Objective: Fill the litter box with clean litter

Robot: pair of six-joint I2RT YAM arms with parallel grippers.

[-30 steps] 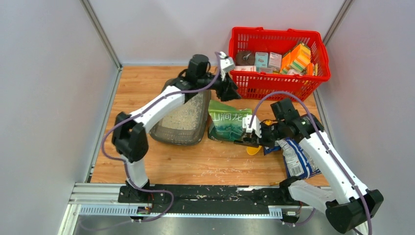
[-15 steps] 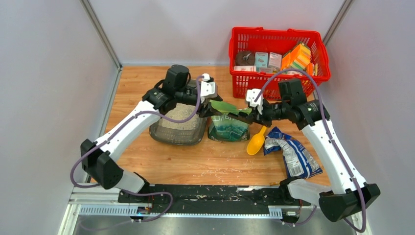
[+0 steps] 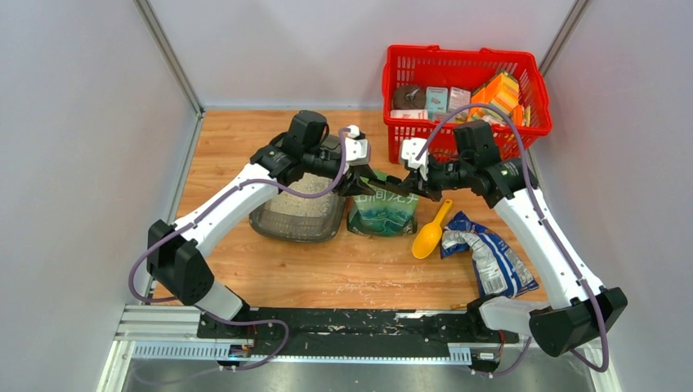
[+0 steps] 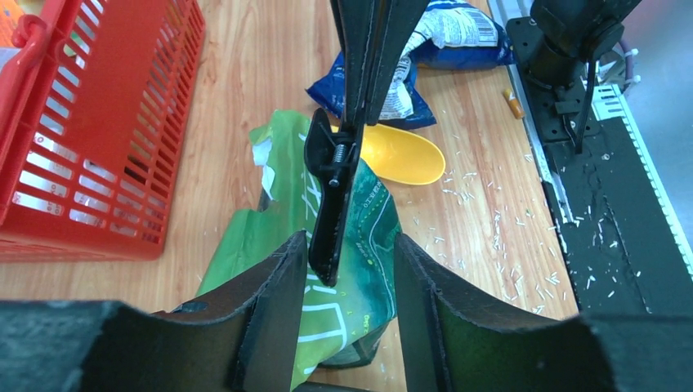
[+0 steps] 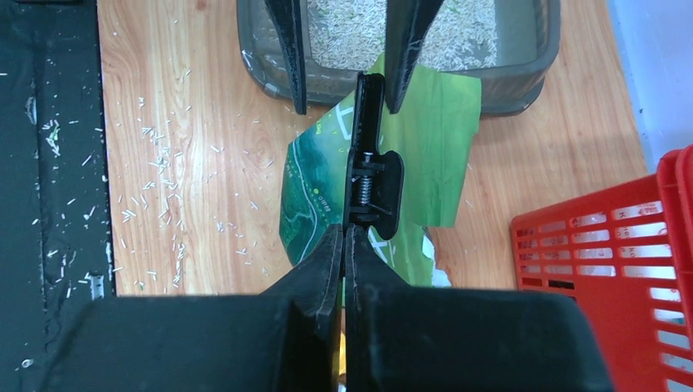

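Note:
My right gripper is pinching only one arm of the black spring clip, so my left gripper will hold the clip while my right gripper takes both arms [image 5: 376, 196].
The dark grey litter box [image 3: 276, 222] lies left of centre with pale clean litter [image 3: 304, 204] inside; both appear at the top of the right wrist view, box [image 5: 527, 77] and litter [image 5: 347, 20]. A green litter bag [image 3: 382, 214] stands beside it. My right gripper [image 5: 344, 234] is shut on one end of a black spring clip [image 5: 372, 184], held above the bag. My left gripper [image 4: 350, 245] is open, and the clip's other end [image 4: 331, 208] sits between its jaws, close to the left finger [image 4: 278, 278].
A red basket [image 3: 425, 139] full of packaged goods stands at the back right. A yellow scoop [image 3: 429, 235] and a blue-and-white bag [image 3: 490, 261] lie right of the green bag. Spilled granules dot the wood near the front edge.
My left arm swung back from the basket to the green bag. My right gripper lifted the clip from near the scoop up over the bag, meeting the left jaws.

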